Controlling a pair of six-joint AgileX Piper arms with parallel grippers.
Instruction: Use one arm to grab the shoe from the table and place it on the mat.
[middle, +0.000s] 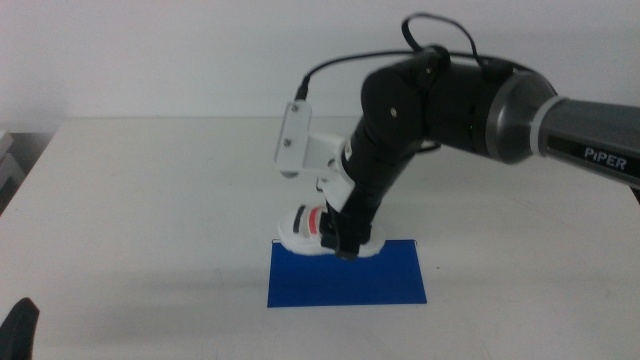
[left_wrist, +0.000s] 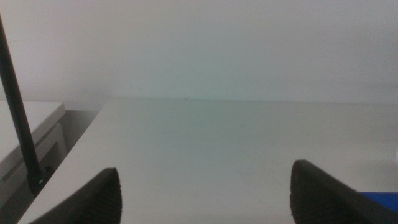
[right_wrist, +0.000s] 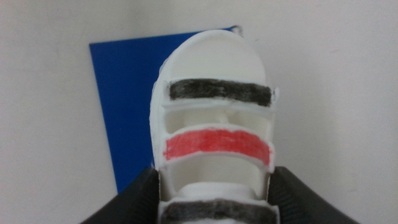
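Next, I let go of the white shoe with my right gripper around the middle of the blue mat (middle: 343, 264) (right_wrist: 198, 146), a little toward its far edge.
My right arm (middle: 470, 100) reaches in from the right, and its gripper (middle: 345, 243) is shut on the small white shoe (middle: 303, 226) with red and dark strap stripes. It holds the shoe low at the far left edge of the dark blue mat (middle: 350, 278), partly over the mat and partly over the white table (middle: 150, 200). In the right wrist view both jaws clamp the sides of the shoe (right_wrist: 214, 106), whose toe reaches past the corner of the mat (right_wrist: 124, 93). My left gripper (left_wrist: 205, 193) is open and empty, waiting at the table's near left corner (middle: 20, 325).
A white cabinet (left_wrist: 31, 137) stands off the table's left side, with a thin black pole (left_wrist: 15, 106) by it. A sliver of the mat (left_wrist: 379, 198) shows in the left wrist view. A plain wall stands behind the table.
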